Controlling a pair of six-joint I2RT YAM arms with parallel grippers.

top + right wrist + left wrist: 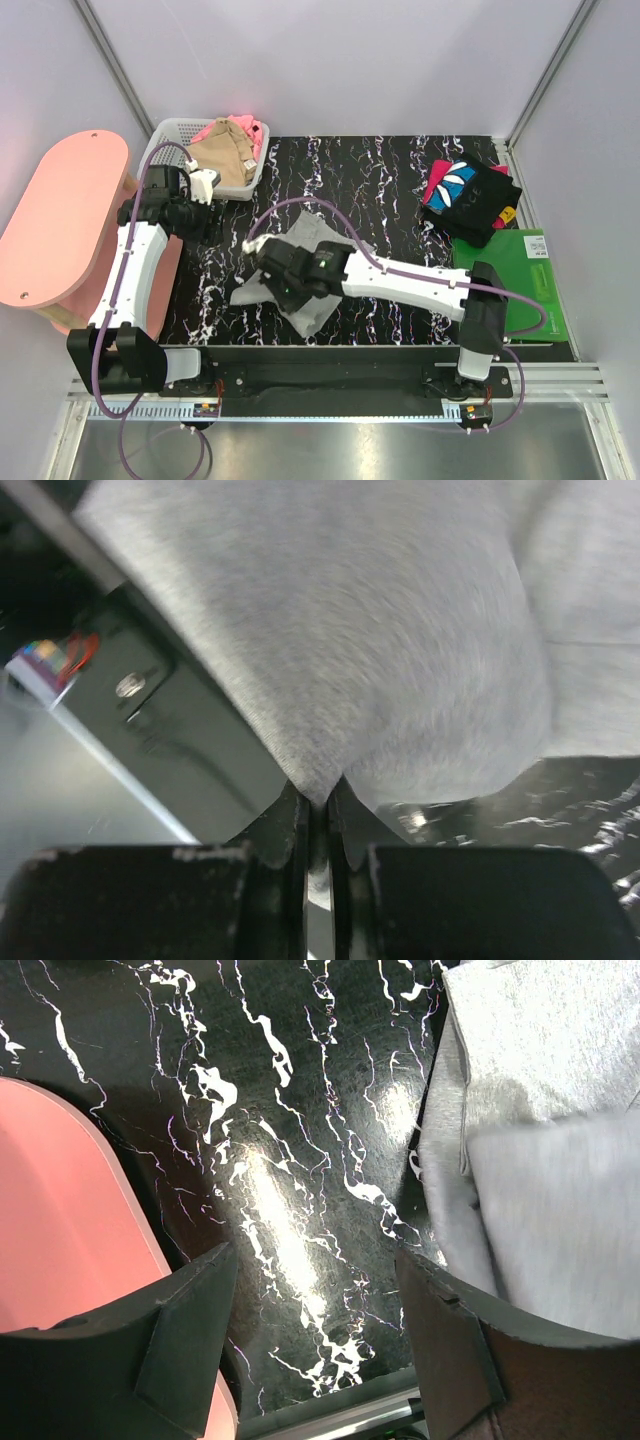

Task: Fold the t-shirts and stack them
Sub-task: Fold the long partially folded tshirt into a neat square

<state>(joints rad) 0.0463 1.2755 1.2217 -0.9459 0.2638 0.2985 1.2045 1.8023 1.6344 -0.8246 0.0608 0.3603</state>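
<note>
Next, I should carry the pinched edge of the light-grey t-shirt outward and lower it onto the far part [330,248], and only then open my right gripper to let go of it.
The light-grey t-shirt [318,262] lies partly folded on the black marble table's near middle. My right gripper [283,290] is shut on a pinched fold of it [330,770] and holds that edge up near the table's front edge. My left gripper [203,222] is open and empty, above the table at the left; the grey shirt shows at the right of its view [540,1160]. The black printed t-shirt [468,195] lies folded at the far right. The tan t-shirt [222,152] and the pink t-shirt [255,130] lie in the basket.
A white lattice basket [165,140] stands at the back left. A pink oval side table [60,215] sits left of the table and shows in the left wrist view [60,1220]. A green board [520,270] lies at the right edge.
</note>
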